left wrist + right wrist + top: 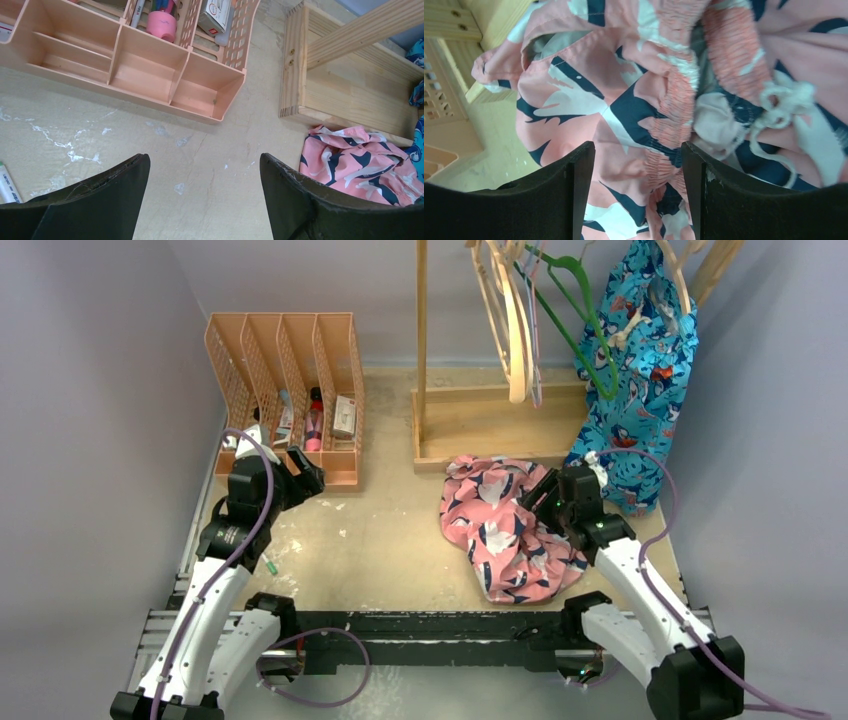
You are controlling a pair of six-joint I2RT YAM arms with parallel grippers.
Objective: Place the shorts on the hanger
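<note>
The pink shorts are crumpled far from my left gripper, so next my right gripper grabs the gathered waistband (pixel 670 120) and pulls it over for both grippers to hold.
The pink shorts (pixel 500 525) with navy and white print lie crumpled on the table in front of the wooden rack. My right gripper (pixel 543 496) hovers open just over them; in the right wrist view its jaws (pixel 636 155) stand apart over the gathered waistband (pixel 674 100), with the white drawstring (pixel 786 102) to the right. The green hanger (pixel 583 325) hangs on the rack at the top, apart from the shorts. My left gripper (pixel 305 473) is open and empty over bare table (pixel 205 160) near the organiser; the shorts show at its view's right edge (pixel 360 162).
A pink multi-slot organiser (pixel 290 390) with small items stands at the back left. Pale wooden hangers (pixel 512 330) and a bright blue printed garment (pixel 640 370) hang from the rack above its empty base. A marker (pixel 7 182) lies on the table at left.
</note>
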